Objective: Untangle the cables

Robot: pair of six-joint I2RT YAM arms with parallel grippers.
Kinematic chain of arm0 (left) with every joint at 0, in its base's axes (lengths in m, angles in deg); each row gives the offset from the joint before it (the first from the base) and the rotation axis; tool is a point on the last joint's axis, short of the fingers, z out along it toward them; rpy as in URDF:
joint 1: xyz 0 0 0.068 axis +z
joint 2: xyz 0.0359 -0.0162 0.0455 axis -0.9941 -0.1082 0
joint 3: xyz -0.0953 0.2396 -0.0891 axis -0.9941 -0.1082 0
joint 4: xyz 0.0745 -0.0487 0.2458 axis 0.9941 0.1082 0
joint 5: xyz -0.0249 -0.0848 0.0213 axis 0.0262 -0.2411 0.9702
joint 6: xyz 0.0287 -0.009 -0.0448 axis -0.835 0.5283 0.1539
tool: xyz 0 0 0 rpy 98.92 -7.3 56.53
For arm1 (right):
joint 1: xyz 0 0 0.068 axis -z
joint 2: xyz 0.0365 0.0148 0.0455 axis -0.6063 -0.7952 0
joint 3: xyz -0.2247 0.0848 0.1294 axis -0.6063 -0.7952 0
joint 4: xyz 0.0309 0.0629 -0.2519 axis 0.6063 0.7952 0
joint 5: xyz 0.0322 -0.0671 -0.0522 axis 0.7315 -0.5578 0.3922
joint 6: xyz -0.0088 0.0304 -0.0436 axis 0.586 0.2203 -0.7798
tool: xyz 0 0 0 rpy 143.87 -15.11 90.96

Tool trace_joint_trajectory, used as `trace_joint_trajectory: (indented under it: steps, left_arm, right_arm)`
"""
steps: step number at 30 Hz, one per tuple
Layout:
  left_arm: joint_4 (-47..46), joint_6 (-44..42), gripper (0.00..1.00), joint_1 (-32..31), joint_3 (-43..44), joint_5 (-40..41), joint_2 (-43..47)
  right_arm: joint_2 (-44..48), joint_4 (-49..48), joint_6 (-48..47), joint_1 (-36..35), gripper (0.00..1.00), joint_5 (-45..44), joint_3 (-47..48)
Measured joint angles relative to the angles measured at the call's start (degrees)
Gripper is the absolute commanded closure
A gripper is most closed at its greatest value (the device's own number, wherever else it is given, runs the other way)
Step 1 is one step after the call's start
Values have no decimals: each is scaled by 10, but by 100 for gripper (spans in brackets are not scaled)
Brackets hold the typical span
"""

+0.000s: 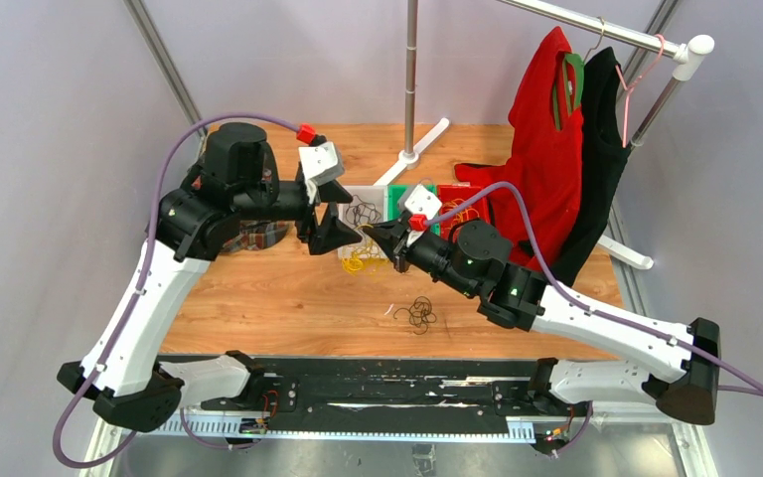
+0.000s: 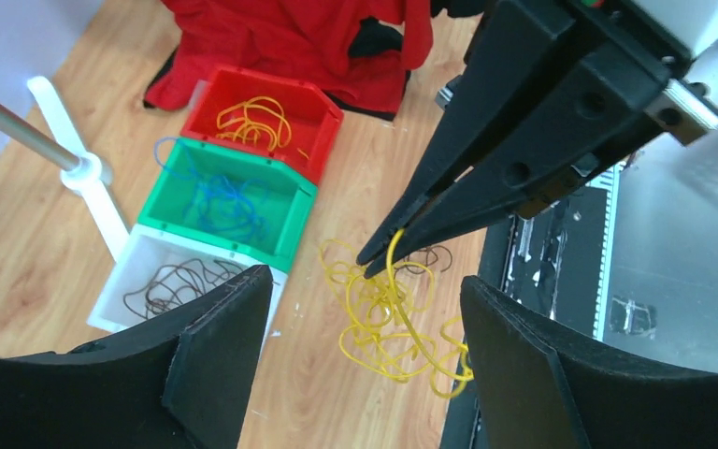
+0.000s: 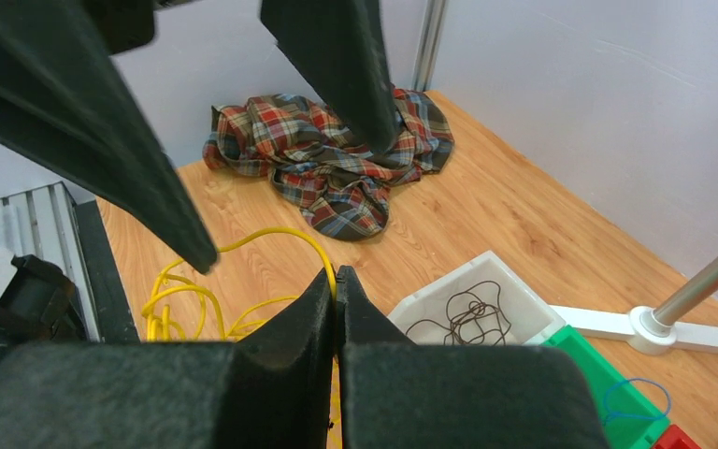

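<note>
The yellow tangle hangs in a clump from the right gripper, so next the left gripper pinches a cable strand point(image 2: 404, 313) and pulls it clear before the right gripper sets the rest down.
A tangle of yellow cable point(image 1: 357, 261) hangs high above the table in front of the bins. My right gripper point(image 1: 372, 233) is shut on one yellow strand at its tips, as the right wrist view point(image 3: 337, 281) shows. In the left wrist view the right gripper point(image 2: 380, 258) pinches the strand above the yellow tangle point(image 2: 388, 323). My left gripper point(image 1: 334, 237) is open and empty, its fingers point(image 2: 215, 355) spread on either side of the tangle without touching it. A loose black cable point(image 1: 417, 314) lies on the table nearer the arms.
Three bins stand in a row: a white bin point(image 2: 117, 281) with dark cable, a green bin point(image 2: 285, 201) with blue cable and a red bin point(image 2: 323, 108) with yellow cable. A plaid cloth point(image 3: 337, 173) lies at the left. Red and black garments point(image 1: 546, 149) hang on a rack at the right.
</note>
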Motion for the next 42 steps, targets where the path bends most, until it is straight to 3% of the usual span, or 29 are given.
trace_joint_trajectory:
  steps: [9, 10, 14, 16, 22, 31, 35, 42]
  left_arm:
    - [-9, 5, 41, 0, -57, 7, 6]
    - [-9, 3, 47, 0, -62, 10, 7]
    - [-9, -2, 89, 0, -68, 19, 8]
    - [-10, -5, 99, 0, -68, 23, 8]
    - [-9, 2, 100, 0, -52, 17, 8]
    - [-9, 45, 100, 0, -16, -52, 10]
    - [-8, 60, 100, 0, 5, -71, 6]
    - [-10, 80, 100, 0, 81, -87, -4]
  right_arm:
    - [-11, 0, -7, -17, 99, -3, 2]
    - [-11, 0, -7, -17, 99, -3, 2]
    - [-13, -1, -7, -17, 99, -3, 2]
    - [-13, -2, -6, -17, 99, -3, 2]
    - [-13, -17, 3, -17, 93, -11, -1]
    - [-52, -74, 48, -17, 86, -14, -17]
    - [-72, -116, 78, -17, 72, -14, -55]
    - [-103, -191, 131, -17, 69, -20, -136]
